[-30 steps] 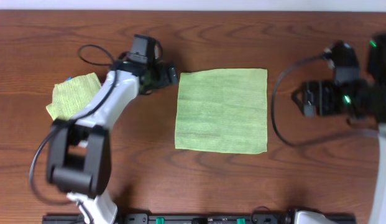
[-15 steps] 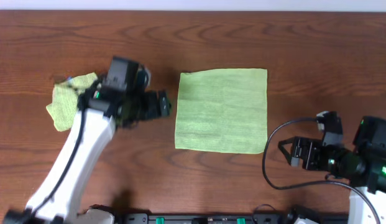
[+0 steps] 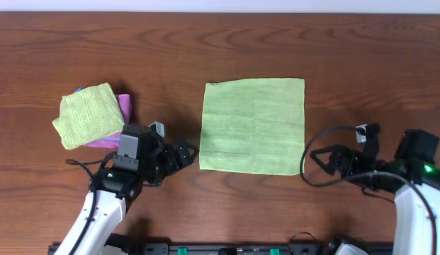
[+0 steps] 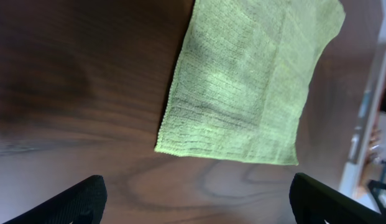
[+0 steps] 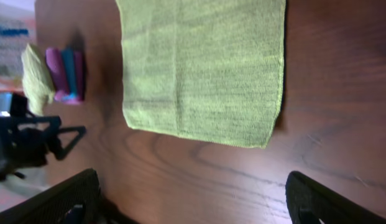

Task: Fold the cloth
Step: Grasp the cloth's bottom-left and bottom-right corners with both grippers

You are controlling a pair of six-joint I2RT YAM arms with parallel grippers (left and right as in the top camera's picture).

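Observation:
The flat green cloth's near corner (image 3: pixel 202 167) (image 4: pixel 163 147), the one on the side toward the stack of folded cloths, will be gripped by my left gripper.
A green cloth (image 3: pixel 253 125) lies flat and unfolded on the wooden table; it also shows in the left wrist view (image 4: pixel 242 87) and the right wrist view (image 5: pixel 205 68). My left gripper (image 3: pixel 188 152) is open and empty, just left of the cloth's near left corner. My right gripper (image 3: pixel 317 161) is open and empty, just right of the cloth's near right corner. In each wrist view only the finger tips show at the bottom corners, wide apart, with bare wood between them.
A stack of folded cloths (image 3: pixel 91 115), green on top with pink and blue beneath, sits at the left of the table; it also shows in the right wrist view (image 5: pixel 53 76). A black rail (image 3: pixel 227 249) runs along the front edge.
Both arms have swung from the far side of the table down to the near side. The left gripper now sits by the cloth's near left corner, the right by its near right corner. The stack is uncovered.

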